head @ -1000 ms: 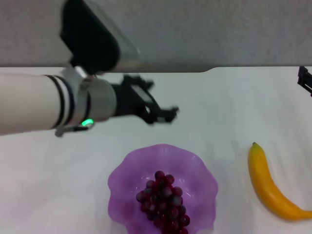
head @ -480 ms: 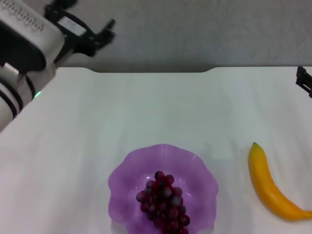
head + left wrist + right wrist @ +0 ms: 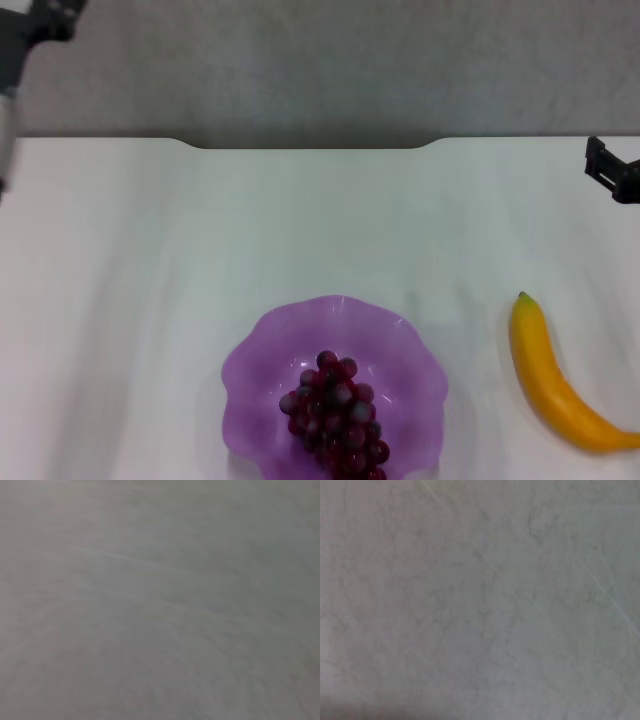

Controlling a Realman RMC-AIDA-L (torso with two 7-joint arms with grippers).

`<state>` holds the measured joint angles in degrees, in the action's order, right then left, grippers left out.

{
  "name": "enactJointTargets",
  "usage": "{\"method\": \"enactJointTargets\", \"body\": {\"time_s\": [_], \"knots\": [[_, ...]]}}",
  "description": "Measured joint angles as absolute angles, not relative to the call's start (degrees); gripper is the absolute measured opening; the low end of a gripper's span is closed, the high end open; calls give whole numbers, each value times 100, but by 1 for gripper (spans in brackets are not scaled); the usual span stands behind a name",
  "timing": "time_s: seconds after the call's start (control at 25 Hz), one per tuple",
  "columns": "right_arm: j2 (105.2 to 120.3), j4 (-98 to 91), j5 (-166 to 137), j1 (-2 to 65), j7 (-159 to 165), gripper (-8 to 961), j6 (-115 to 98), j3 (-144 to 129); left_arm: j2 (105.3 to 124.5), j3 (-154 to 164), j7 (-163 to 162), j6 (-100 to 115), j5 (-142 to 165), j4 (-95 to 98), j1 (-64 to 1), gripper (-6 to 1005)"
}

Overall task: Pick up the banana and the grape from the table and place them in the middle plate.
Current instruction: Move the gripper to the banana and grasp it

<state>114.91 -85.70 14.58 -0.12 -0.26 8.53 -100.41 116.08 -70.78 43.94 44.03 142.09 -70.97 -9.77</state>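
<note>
I will next move my right gripper to the banana's far half (image 3: 535, 354), a little behind its green tip, and close it there.
A bunch of dark red-purple grapes (image 3: 336, 415) lies inside the purple scalloped plate (image 3: 260, 355) at the near middle of the white table (image 3: 320, 230). To the plate's right the yellow banana (image 3: 555, 385) rests on the table, its dark tip pointing away from me. The left arm shows only as a sliver at the top left corner, with the left gripper (image 3: 52, 18) barely in view there. At the right edge, beyond the banana, a black part of the right gripper (image 3: 612, 170) pokes in. Both wrist views show only plain grey-white surface.
The table's far edge has a shallow notch (image 3: 310, 146) against a grey wall.
The left arm has drawn back from above the plate, up and to the left, nearly out of view. The right gripper has edged slightly further into view. Grapes and banana have not moved.
</note>
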Motion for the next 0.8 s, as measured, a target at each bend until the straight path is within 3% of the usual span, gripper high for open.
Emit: {"method": "enactJointTargets", "body": {"time_s": [0.16, 0.4, 0.52, 0.8], "knots": [[11501, -8526, 1469, -8, 5, 754, 777, -10082, 11368, -7118, 2360, 4609, 14576, -6961, -923, 865], [11516, -8338, 1485, -148, 292, 754, -49, -10185, 10619, -7275, -730, 4316, 15931, -6869, -845, 866], [11510, -8139, 1489, -121, 482, 754, -147, -10217, 10555, -7521, -1166, 3724, 16315, -6939, -811, 866], [11496, -7721, 1495, 397, 812, 754, 891, -10027, 10656, -7765, -902, 2908, 16450, -7631, -432, 866]]}}
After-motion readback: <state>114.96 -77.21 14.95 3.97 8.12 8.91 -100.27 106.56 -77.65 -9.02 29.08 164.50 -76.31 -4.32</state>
